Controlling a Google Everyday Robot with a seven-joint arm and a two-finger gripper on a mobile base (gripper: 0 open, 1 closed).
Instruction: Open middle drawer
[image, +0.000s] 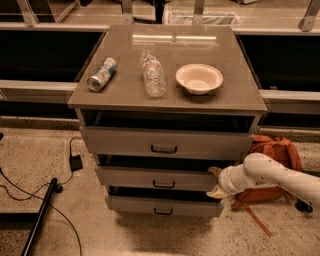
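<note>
Next, my gripper should pull a little more, then open, back away and take the drawer's top edge (202, 173) nearer the handle before it pulls again, because it has only the end corner of the middle drawer.
The middle drawer (130, 178) is a shallow grey-beige front with a small dark bar handle (164, 185), second of three in the cabinet. It stands a little out from the cabinet body, with a dark gap above it. My gripper (215, 182) is on a white arm that comes in from the right. It sits at the drawer's right end, well to the right of the handle. One fingertip lies at the drawer's top right corner and the other just below its front.
The taller top drawer (120, 141) and the lowest drawer (130, 205) also stand slightly out. A can (101, 73), a plastic bottle (153, 75) and a bowl (199, 78) lie on the cabinet top. An orange backpack (274, 150) sits on the floor at right. Cables (30, 192) lie at left.
</note>
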